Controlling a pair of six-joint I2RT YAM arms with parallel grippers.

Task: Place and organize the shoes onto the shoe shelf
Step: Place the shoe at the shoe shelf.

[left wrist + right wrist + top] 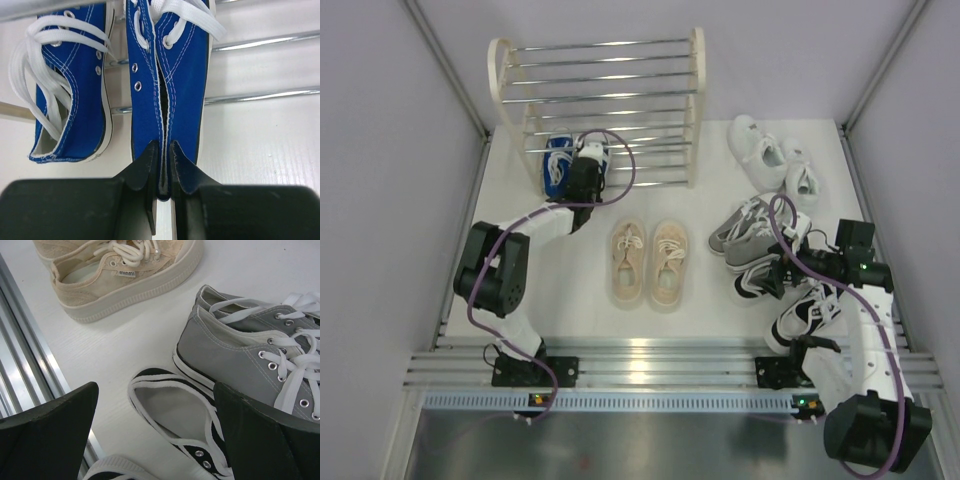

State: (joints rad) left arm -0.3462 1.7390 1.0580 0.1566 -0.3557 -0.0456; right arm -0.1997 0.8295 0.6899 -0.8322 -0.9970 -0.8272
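Note:
My left gripper is to let go of the second blue shoe on the lowest rods (579,164) (140,85), close beside the other blue shoe.
The shoe shelf (698,100) stands at the back left, cream sides joined by chrome rods (260,95). One blue shoe (70,110) lies on its lowest rods. Beside it, my left gripper (162,172) is shut on the pinched heel of the second blue shoe (175,75); from above, that gripper (588,168) sits at the shelf's lower left. My right gripper (156,432) hangs open over the mouth of a black-and-white shoe (170,405), touching nothing. A grey shoe (225,355) lies next to it. The beige pair (647,262) sits mid-table.
A white pair (775,160) lies at the back right, with the grey pair (745,232) in front of it. A second black-and-white shoe (807,315) rests by the right arm. Aluminium rails (650,360) run along the near edge, and grey walls close both sides.

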